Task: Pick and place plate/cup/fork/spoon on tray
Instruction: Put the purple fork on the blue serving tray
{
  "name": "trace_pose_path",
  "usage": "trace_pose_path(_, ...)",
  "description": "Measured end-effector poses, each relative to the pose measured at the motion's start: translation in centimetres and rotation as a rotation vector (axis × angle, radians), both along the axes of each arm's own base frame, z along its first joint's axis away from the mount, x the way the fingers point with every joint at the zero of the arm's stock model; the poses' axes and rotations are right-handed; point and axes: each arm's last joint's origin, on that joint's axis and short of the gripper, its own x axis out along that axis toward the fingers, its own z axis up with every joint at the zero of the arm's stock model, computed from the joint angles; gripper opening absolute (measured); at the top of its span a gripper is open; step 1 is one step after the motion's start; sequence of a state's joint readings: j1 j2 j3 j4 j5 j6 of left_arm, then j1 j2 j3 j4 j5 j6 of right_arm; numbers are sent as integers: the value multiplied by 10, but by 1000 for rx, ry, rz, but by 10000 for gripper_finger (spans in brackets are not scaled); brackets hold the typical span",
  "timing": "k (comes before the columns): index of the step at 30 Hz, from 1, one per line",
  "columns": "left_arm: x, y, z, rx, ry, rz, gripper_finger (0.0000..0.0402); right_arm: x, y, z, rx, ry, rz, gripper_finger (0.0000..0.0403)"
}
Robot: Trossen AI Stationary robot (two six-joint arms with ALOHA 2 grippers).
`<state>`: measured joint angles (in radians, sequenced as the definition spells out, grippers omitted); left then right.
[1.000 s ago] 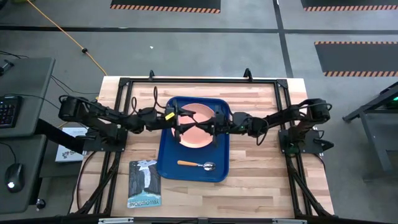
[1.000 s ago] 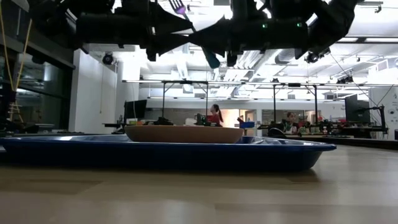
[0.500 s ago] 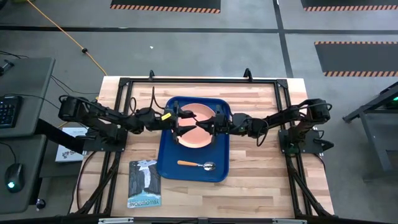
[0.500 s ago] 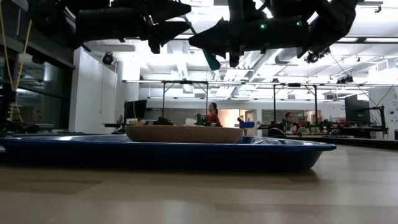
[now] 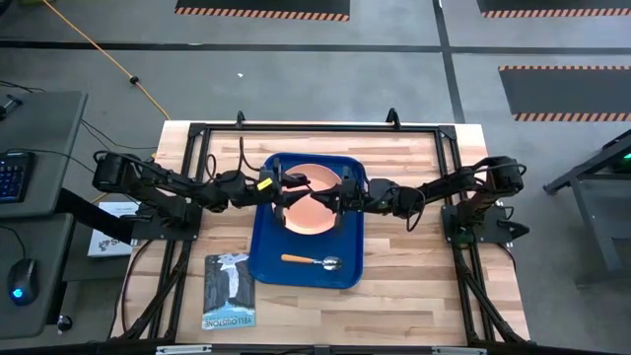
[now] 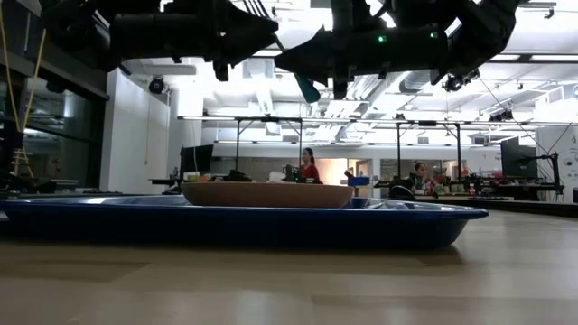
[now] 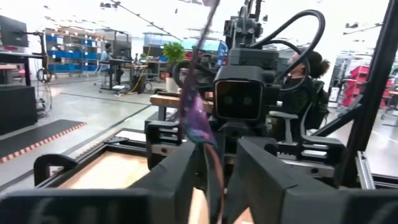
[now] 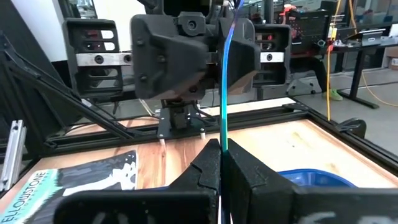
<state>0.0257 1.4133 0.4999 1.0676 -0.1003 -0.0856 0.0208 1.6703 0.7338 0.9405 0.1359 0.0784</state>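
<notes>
The fork lies at a slant across my right gripper's fingers, so my left gripper should hold and straighten it before my right gripper takes it near the fork's teeth [image 6: 256, 8].
High over the salmon-pink plate [image 5: 314, 215] on the blue tray [image 5: 264, 258], my two grippers meet nose to nose. The right gripper [image 5: 340, 197] is shut on the light-blue fork [image 8: 224, 81], which sticks up out of its fingertips. From the table's left, my left gripper [image 5: 288, 194] has its fingers close on either side of the same fork [image 7: 200, 124], and a narrow gap still shows beside it. The plate [image 6: 267, 194] rests on its base in the tray. The orange-handled spoon [image 5: 311, 260] lies on the tray's near part. My right gripper pinches the fork's handle [image 8: 222, 140] between its two fingers, coming level from the table's right. The fork stands edge-on between the fingers and lies across them. It is tilted and lifted clear, with its lower end [image 6: 308, 88] hanging far above the plate.
A grey-blue booklet [image 5: 229, 291] lies on the wood by the tray's near left corner. A black frame [image 5: 315, 128] runs around the table top. People stand in the room beyond the table's far edge.
My left gripper's fingers have come most of the way together around the fork that my right gripper holds. The fork, the plate and the spoon have stayed where they were.
</notes>
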Motion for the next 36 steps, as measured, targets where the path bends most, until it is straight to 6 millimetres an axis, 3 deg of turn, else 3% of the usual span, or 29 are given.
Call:
trace_pose_path(7, 0, 0, 0, -5, 0, -5, 11, 0, 0, 0, -5, 4, 16, 0)
trace_pose_path(16, 0, 0, -4, 22, 42, 24, 4, -1, -1, -2, 23, 40, -9, 32)
trace_pose_path(28, -28, 5, 12, 24, 229, 158, 1, -24, 6, 20, -49, 192, -70, 173)
trace_pose_path(36, -32, 15, 3, -165, 329, 4, 1, -23, 7, 15, -44, 223, -33, 186)
